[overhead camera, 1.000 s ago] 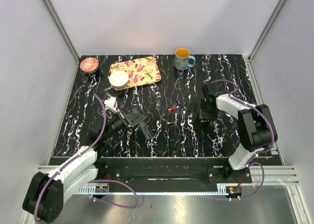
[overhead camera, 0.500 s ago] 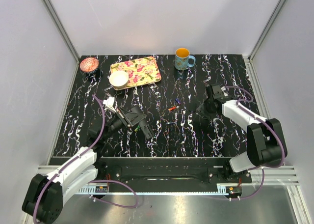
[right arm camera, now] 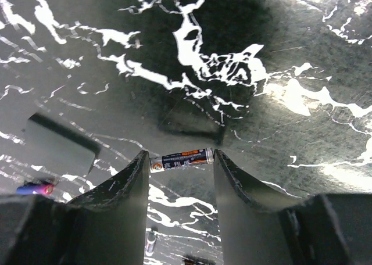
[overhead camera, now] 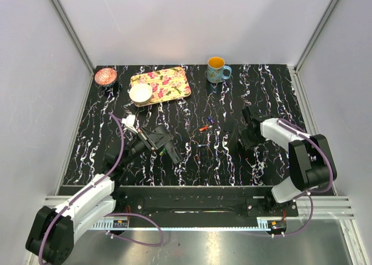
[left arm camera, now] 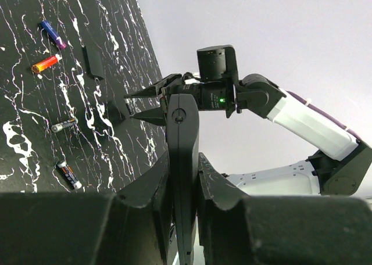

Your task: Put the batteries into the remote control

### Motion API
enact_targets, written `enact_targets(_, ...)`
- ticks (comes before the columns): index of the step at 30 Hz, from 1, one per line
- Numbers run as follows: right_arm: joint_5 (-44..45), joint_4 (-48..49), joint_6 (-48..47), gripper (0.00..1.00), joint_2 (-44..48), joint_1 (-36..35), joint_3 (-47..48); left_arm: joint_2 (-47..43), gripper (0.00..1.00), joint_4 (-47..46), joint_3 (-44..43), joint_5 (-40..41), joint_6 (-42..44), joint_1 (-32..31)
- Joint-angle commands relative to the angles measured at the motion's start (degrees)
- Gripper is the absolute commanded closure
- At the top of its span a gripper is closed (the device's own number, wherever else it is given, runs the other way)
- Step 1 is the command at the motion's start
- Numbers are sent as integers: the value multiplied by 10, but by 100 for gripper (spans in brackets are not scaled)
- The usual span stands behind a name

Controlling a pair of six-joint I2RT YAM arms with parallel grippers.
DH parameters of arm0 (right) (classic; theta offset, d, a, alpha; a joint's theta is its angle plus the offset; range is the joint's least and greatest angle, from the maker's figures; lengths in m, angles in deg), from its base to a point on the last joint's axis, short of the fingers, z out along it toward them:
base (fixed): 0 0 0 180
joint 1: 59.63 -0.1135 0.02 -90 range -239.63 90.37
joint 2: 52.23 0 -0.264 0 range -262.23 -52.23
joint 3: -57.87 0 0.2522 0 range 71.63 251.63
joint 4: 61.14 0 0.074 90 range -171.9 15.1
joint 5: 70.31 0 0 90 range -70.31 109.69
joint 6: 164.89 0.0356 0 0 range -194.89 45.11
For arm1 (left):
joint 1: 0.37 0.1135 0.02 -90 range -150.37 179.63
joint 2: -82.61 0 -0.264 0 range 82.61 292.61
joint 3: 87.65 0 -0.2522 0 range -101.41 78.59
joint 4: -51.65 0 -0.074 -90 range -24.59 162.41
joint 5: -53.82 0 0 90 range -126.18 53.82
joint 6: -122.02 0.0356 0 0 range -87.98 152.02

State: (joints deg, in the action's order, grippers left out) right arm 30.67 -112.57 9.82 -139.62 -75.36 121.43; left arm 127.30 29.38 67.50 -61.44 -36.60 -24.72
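My right gripper's fingers cover both ends of the dark battery, so next I set it down, turn my right gripper and grip the battery's body (right arm camera: 182, 159).
My left gripper (overhead camera: 158, 138) is shut on the remote control (left arm camera: 182, 138), a slim black bar standing on edge between the jaws (left arm camera: 183, 160). My right gripper (overhead camera: 244, 138) is low over the table, right of centre. It is shut on a dark battery (right arm camera: 181, 158), held end to end between its fingertips (right arm camera: 181, 160). Loose batteries lie between the arms: an orange-red one (overhead camera: 203, 128), a purple-blue one (overhead camera: 210, 122) and a small one (overhead camera: 200, 144). The left wrist view shows the orange-red one (left arm camera: 46, 63), the purple-blue one (left arm camera: 53, 34) and two others (left arm camera: 64, 124).
At the back stand a floral tray (overhead camera: 177, 90), a white bowl (overhead camera: 140, 93), a reddish bowl (overhead camera: 106, 76) and a blue mug (overhead camera: 217, 70). A small flat black piece (left arm camera: 93, 61) lies near the loose batteries. Grey walls close in both sides.
My right arm has swung: its wrist went back and right, then came down and nearer. The left arm and the remote control have not moved.
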Motion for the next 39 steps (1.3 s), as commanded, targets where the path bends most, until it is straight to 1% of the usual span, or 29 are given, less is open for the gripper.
enact_targets(1,19,-14,49,92,-34,-3,6,-11,100,-21,5,11,-1,-2)
enact_targets(2,18,-13,44,87,-37,-3,9,-12,100,-20,4,9,-1,-2)
enact_targets(5,7,-8,34,78,-49,-3,7,-14,100,-17,3,11,1,-3)
enact_targets(6,3,-7,29,72,-49,-3,7,-15,100,-16,3,11,1,-2)
enact_targets(8,-3,-6,24,66,-52,-3,8,-14,100,-15,3,10,1,-2)
enact_targets(9,-5,-6,19,60,-52,-3,8,-14,100,-14,4,10,2,-2)
enact_targets(11,-9,-7,11,53,-50,-3,9,-15,100,-14,5,12,2,-4)
enact_targets(12,-10,-11,6,43,-48,-4,10,-15,100,-11,4,11,2,-3)
enact_targets(15,-6,-31,-4,35,-38,-3,16,-15,100,-9,3,12,5,-4)
enact_targets(16,-5,-35,-5,30,-33,-3,17,-15,100,-9,2,13,5,-4)
enact_targets(20,4,-53,-17,27,-11,-4,27,-10,100,-10,0,14,6,-7)
enact_targets(22,6,-64,-44,26,5,-4,49,-10,100,-10,-2,13,6,-7)
enact_targets(24,14,-77,-101,26,28,-11,70,-15,100,-8,-2,12,8,-7)
enact_targets(25,18,-81,-130,26,35,-13,96,-17,100,-5,-3,10,9,-7)
enact_targets(26,32,-90,-206,27,42,-16,108,-20,100,-4,-3,11,9,-7)
enact_targets(28,34,-81,-300,27,56,-18,139,-26,100,-1,-2,11,10,-8)
enact_targets(29,32,-72,-386,26,55,-17,146,-25,100,0,-2,12,10,-7)
enact_targets(31,-8,-42,-502,28,46,-17,155,-27,100,-1,2,13,12,-7)
enact_targets(32,-39,-28,-580,30,40,-17,157,-28,100,0,3,13,14,-8)
enact_targets(33,-48,-21,-603,36,19,-18,155,-28,100,-1,4,13,19,-7)
enact_targets(34,-47,-24,-623,39,4,-17,165,-31,100,-1,6,11,22,-8)
enact_targets(35,-42,-49,-662,41,-18,-18,177,-33,100,-1,7,10,24,-7)
enact_targets(36,-41,-54,-674,44,-52,-18,184,-34,100,-2,9,5,27,-7)
enact_targets(39,-55,-38,-702,47,-87,-19,184,-36,100,-10,14,-13,34,-7)
